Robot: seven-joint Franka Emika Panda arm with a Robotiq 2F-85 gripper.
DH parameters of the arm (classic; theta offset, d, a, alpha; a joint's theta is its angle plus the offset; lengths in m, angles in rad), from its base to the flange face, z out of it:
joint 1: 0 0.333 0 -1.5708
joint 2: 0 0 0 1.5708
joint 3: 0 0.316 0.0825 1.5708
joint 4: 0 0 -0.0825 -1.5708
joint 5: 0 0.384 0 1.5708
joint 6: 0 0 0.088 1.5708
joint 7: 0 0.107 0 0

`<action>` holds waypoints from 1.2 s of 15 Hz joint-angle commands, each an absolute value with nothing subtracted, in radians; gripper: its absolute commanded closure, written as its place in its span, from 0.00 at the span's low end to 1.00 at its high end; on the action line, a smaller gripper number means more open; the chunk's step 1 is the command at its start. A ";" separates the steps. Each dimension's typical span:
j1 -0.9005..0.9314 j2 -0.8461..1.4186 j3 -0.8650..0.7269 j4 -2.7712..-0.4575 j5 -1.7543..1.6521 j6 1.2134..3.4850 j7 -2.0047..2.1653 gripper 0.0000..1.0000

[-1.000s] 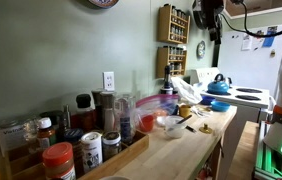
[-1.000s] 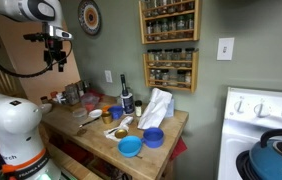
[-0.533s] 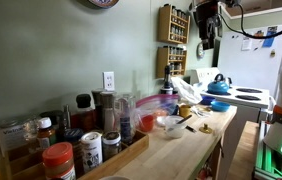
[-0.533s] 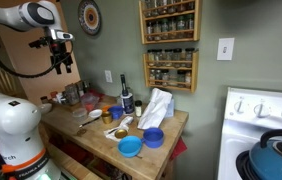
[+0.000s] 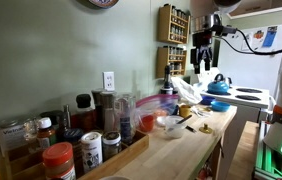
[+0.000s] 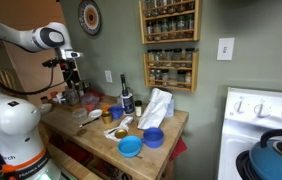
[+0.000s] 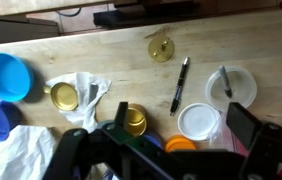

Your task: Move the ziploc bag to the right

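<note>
My gripper should close on the pink top edge [image 5: 163, 97] [image 7: 235, 142] of the clear ziploc bag, which is beside the white lid and the orange lid.
There [image 6: 157, 106] is a clear ziploc bag with a pink top edge standing upright at the back of the wooden counter, near the wall. It also shows in an exterior view [image 5: 187, 91] and at the lower right of the wrist view [image 7: 21, 150]. My gripper [image 6: 73, 86] hangs open and empty above the cluttered end of the counter, not yet holding the bag. It also shows in an exterior view [image 5: 202, 62]. In the wrist view the gripper [image 7: 181, 125] has its jaws spread over a white lid [image 7: 199, 122] and an orange lid [image 7: 181, 144].
Two blue bowls [image 6: 131, 147] sit at the counter's front by a crumpled white cloth. A pen [image 7: 180, 85], gold lids [image 7: 63, 96], a white dish [image 7: 231, 85] and crumpled paper [image 7: 86, 92] lie on the wood. Jars [image 5: 61, 155], a spice rack [image 6: 169, 45] and a stove with a kettle [image 6: 281, 155] surround it.
The arm has come down from high up toward the counter, and the gripper now hangs lower over the clutter. Nothing on the counter has moved.
</note>
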State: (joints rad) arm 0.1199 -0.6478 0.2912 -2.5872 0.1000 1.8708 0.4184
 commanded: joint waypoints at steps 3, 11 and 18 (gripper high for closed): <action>0.123 -0.641 0.286 -2.590 0.108 1.906 0.426 0.00; 0.250 -0.455 0.297 -2.675 0.322 2.531 0.316 0.00; 0.269 -0.235 0.278 -2.661 0.219 2.720 0.167 0.00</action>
